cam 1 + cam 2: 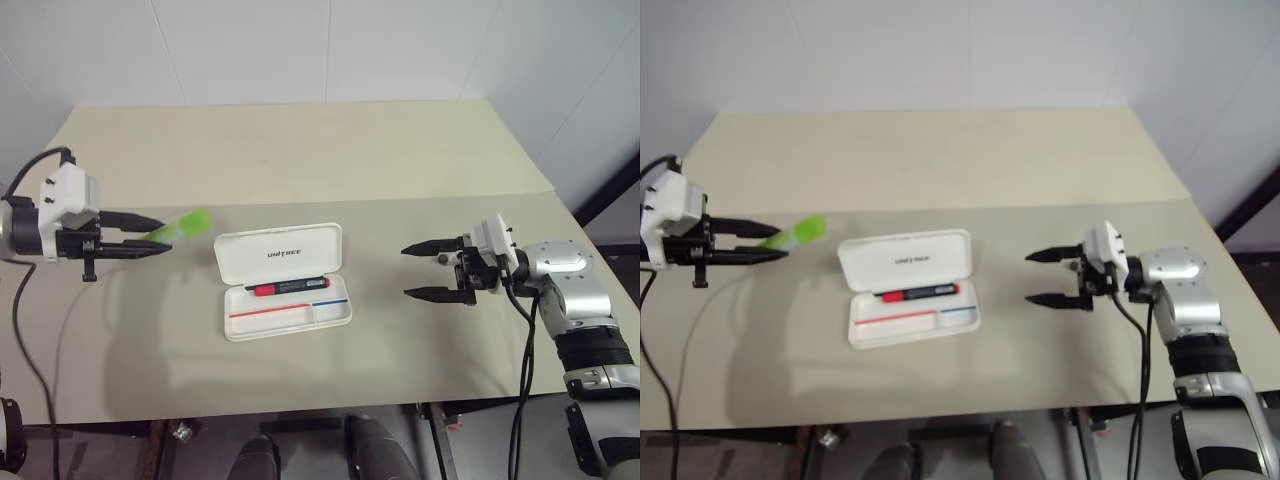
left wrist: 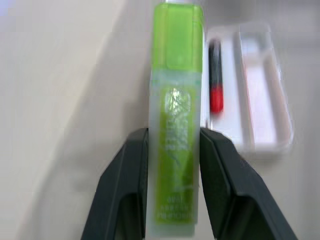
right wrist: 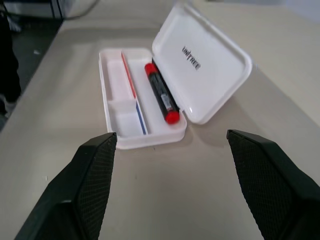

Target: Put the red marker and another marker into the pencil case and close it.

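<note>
My left gripper should set the green marker down in the pencil case's long front compartment [image 1: 274,321] [image 2: 263,106], along the red line. The marker is now raised above the table.
The white pencil case [image 1: 282,252] lies open in the middle of the table, lid tilted back. The red marker [image 1: 288,287] lies inside its tray, along the hinge side. My left gripper [image 1: 152,238] is raised above the table left of the case, shut on the bright green marker [image 2: 176,115], whose free end points toward the case. My right gripper [image 1: 422,271] hovers to the right of the case, open and empty, its fingers [image 3: 90,175] aimed at the case.
The beige table [image 1: 330,160] has free room behind and in front of the case. Its front edge runs well below the case. Cables hang from both arms past the table's front edge.
</note>
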